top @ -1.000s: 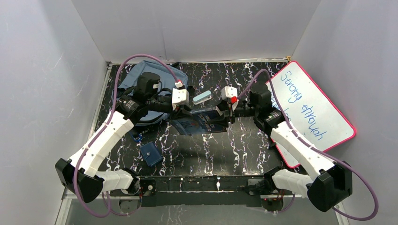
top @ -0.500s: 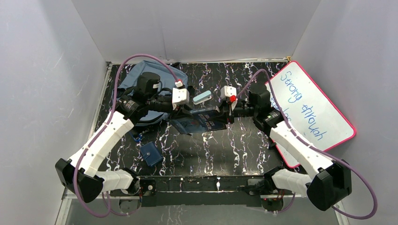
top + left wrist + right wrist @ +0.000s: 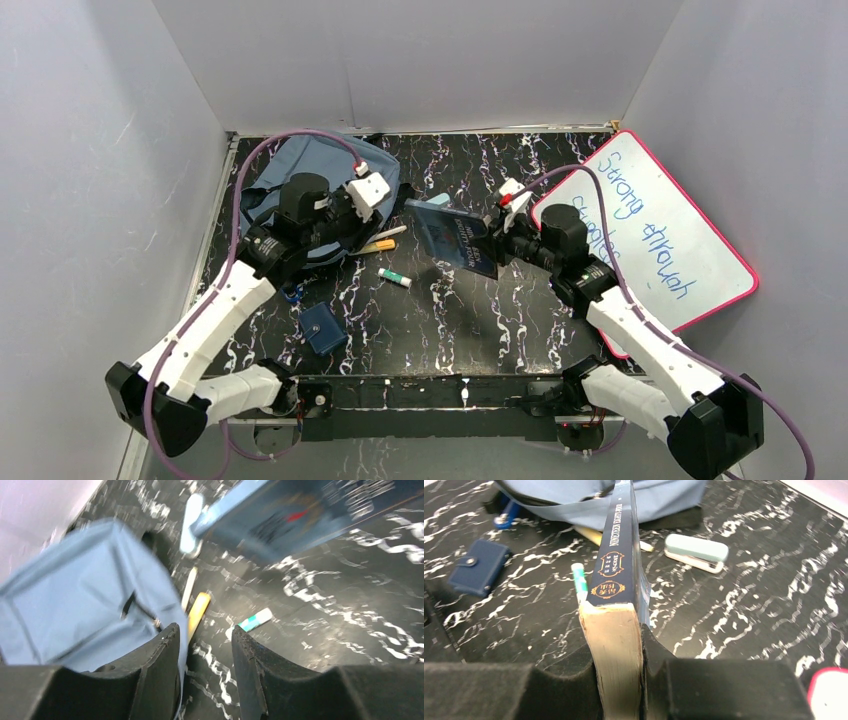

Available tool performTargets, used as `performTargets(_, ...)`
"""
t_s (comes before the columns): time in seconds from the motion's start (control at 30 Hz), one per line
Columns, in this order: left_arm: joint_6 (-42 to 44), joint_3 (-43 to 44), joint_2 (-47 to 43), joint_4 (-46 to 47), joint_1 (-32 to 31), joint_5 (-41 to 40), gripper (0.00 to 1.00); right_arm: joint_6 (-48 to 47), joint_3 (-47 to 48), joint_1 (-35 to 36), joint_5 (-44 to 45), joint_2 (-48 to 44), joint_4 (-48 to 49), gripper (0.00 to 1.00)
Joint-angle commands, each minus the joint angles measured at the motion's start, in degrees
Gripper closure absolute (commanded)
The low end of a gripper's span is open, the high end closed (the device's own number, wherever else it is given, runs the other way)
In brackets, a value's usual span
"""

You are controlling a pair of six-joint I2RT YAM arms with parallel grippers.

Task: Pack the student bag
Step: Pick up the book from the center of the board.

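Next, I close my left gripper on the front zipper edge (image 3: 327,252) of the student bag, because lifting it there opens the bag for the book.
The student bag (image 3: 290,170) lies at the back left, a slate-blue backpack, and fills the left of the left wrist view (image 3: 75,610). My left gripper (image 3: 368,190) hovers at the bag's right edge. Its jaws (image 3: 205,640) stand open, with table and the end of a yellow marker showing between them and bag fabric beside the left finger (image 3: 160,670). My right gripper (image 3: 497,240) is shut on a dark-blue book (image 3: 455,235). The book is held up on edge above the table's middle, its page edge (image 3: 619,645) pinched between the pads and its spine (image 3: 619,565) pointing at the bag (image 3: 624,500).
A yellow marker (image 3: 378,245), a white pen (image 3: 392,233) and a green-white stick (image 3: 394,278) lie right of the bag. A pale stapler (image 3: 696,552) sits beyond the book. A small dark-blue pouch (image 3: 322,328) lies near the front left. A pink-rimmed whiteboard (image 3: 650,230) leans at the right.
The left gripper let go of the book, opened and drew back toward the bag. The right gripper closed on the book and drew it to the right, uncovering the marker, pen and stick.
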Motion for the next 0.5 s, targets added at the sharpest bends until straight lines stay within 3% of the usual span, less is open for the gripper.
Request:
performTargets(0.0, -9.5, 0.17, 2.34, -7.18, 0.9, -22.14, 0.59, 4.1, 1.38, -0.01, 10.26, -2.4, 4.93, 1.0)
performTargets(0.1, -22.04, 0.8, 3.41, -9.36, 0.98, -30.16, 0.57, 4.88, 1.05, -0.04, 10.39, -1.68, 5.15, 1.0)
performTargets(0.17, -24.96, -0.46, 3.48, -11.21, 0.99, -31.01, 0.57, 5.02, 1.0, -0.03, 10.35, -1.23, 5.17, 1.0)
performTargets(0.47, -13.06, -4.14, 3.94, -15.67, 0.99, -28.83, 0.61, 5.29, 0.74, -0.09, 9.87, -0.84, 5.36, 1.0)
